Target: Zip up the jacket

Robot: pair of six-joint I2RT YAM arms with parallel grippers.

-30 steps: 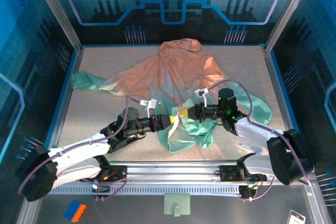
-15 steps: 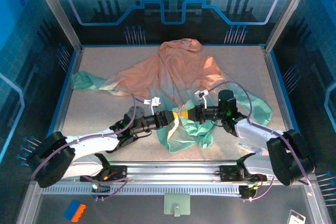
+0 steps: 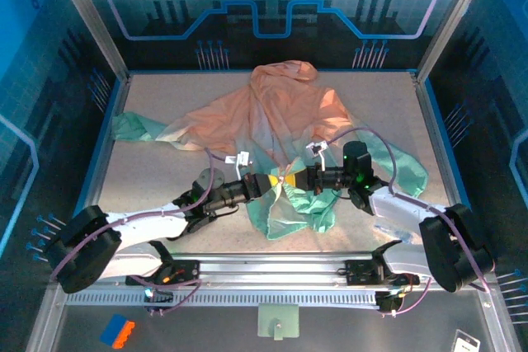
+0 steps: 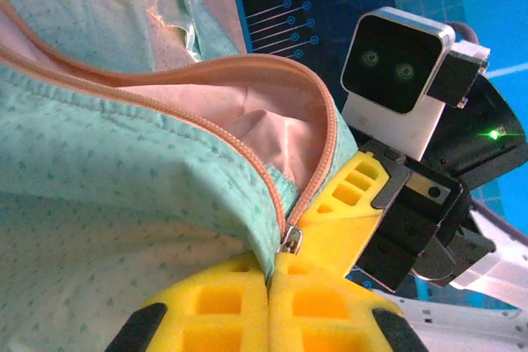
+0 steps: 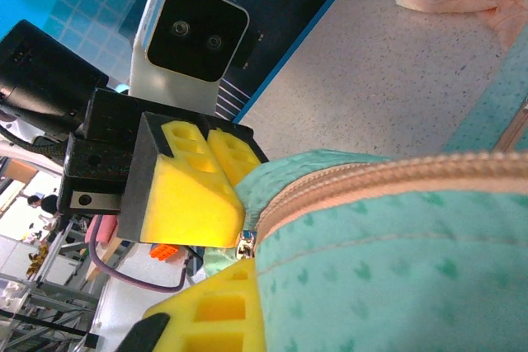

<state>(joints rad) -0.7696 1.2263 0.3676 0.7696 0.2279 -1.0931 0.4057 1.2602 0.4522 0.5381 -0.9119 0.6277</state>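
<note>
I have the mint fabric beside the zipper slider in my right gripper, so it should open and grab the slider's pull tab (image 4: 291, 240) while my left gripper holds the hem.
The jacket (image 3: 280, 113) lies spread on the table, peach at the far end and mint-green near me, with its hood at the back. Both grippers meet at its bunched near hem. My left gripper (image 3: 274, 182) is shut on the mint fabric (image 4: 124, 171) just below the small metal zipper slider (image 4: 290, 241); the orange zipper (image 4: 322, 146) splits open above it. My right gripper (image 3: 294, 177) faces it from the right, shut on the jacket beside the slider (image 5: 246, 245). One yellow finger (image 5: 214, 311) shows there; the other is hidden behind the mint fabric (image 5: 412, 269).
A metal rail (image 3: 272, 269) runs along the near edge between the arm bases. An orange-and-blue block (image 3: 117, 331) lies in front of it at the left. A mint sleeve end (image 3: 132, 128) reaches the left wall. Bare tabletop (image 3: 140, 179) lies left of the hem.
My left gripper has slid right and slightly away from me, closing up against the right gripper, and the left arm's elbow has moved right and away from me. The right arm has held still.
</note>
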